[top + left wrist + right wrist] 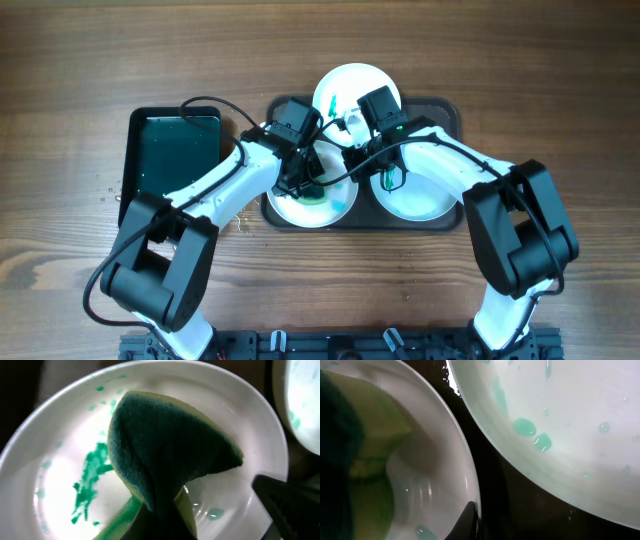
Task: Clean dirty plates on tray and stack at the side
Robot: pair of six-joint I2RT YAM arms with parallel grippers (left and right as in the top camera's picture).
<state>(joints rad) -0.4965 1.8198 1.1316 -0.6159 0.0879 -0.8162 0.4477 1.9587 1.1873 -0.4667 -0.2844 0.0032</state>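
Note:
The robot's right gripper should set the white plate down on bare wood (499, 91) beside the big tray, opposite the black tray.
Three white plates lie on the dark tray (450, 108): one at the back (345, 82), one front right (425, 200), one front left (300, 208). My left gripper (310, 183) is shut on a green sponge (170, 445) and presses it onto the front left plate (240, 410), which has a green smear (90, 480) and drops. My right gripper (352, 163) is shut on that plate's rim (462, 460); one dark finger (467, 520) lies inside the rim. The sponge (375, 415) also shows in the right wrist view. A neighbouring bluish plate (570, 420) carries green drops.
A smaller glossy black tray (170, 150) stands to the left of the big tray, with no sponge on it. Both arms reach in over the middle of the big tray. Bare wooden table (560, 100) surrounds the trays.

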